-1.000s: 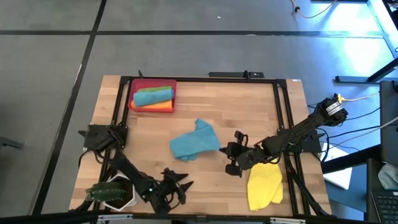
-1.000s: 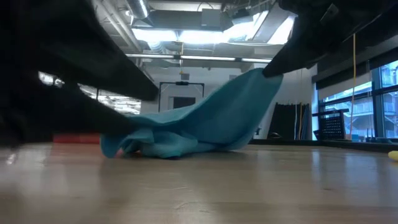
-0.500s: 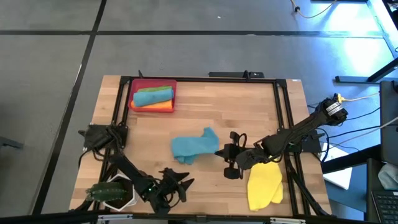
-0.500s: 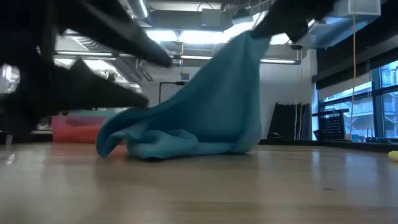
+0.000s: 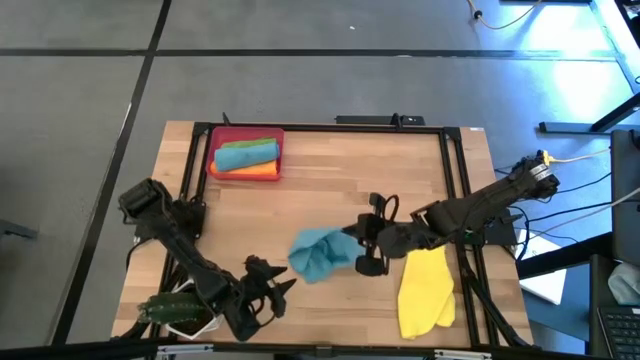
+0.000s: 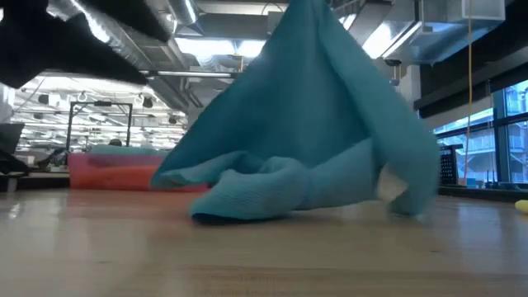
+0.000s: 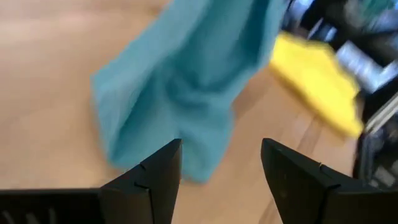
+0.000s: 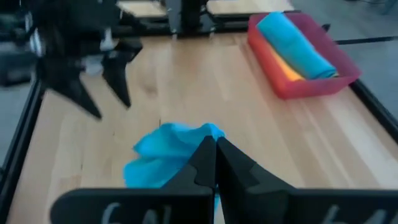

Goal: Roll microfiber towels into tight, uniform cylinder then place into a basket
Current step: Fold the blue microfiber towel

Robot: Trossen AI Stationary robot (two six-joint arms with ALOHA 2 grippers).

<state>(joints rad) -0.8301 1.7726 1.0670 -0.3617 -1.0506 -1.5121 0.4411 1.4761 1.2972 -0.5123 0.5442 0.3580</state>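
Note:
I need to close my left gripper on the teal towel's loose lower corner [image 5: 295, 264] [image 7: 117, 157], on the side facing the white pot, opposite the top that my right gripper holds.
A teal-blue microfiber towel [image 5: 318, 256] stands as a tent near the table's middle [image 6: 313, 124], with my right gripper [image 5: 352, 250] shut on its top. My left gripper [image 5: 278, 286] hovers open near the table's front edge, left of that towel; in its wrist view the towel [image 7: 180, 81] lies beyond its spread fingers [image 7: 221, 162]. A yellow towel [image 5: 425, 290] lies flat on the table at the right. The red basket [image 5: 216, 150] at the far left holds rolled teal, green and orange towels [image 5: 246, 155]. My right gripper pinches the teal towel's top part [image 8: 198, 132] between its two shut fingers, slanting down from the table's right side. Whether that is an edge or a fold, I cannot tell. The cloth hangs below the fingers, and its bunched lower part [image 6: 247, 198] rests on the table.
A white pot with a plant [image 5: 180, 312] stands at the near left corner, close to my left arm. A black frame [image 5: 320, 126] runs along the table's far edge and sides. Bare wood [image 5: 380, 170] lies between the basket and the far right corner.
My right gripper has risen, staying shut on the teal towel. The towel's held part has gone up, drawing the cloth from a low heap into a tall tent, and its lower part has slid toward the near edge. My left gripper has risen off the table.

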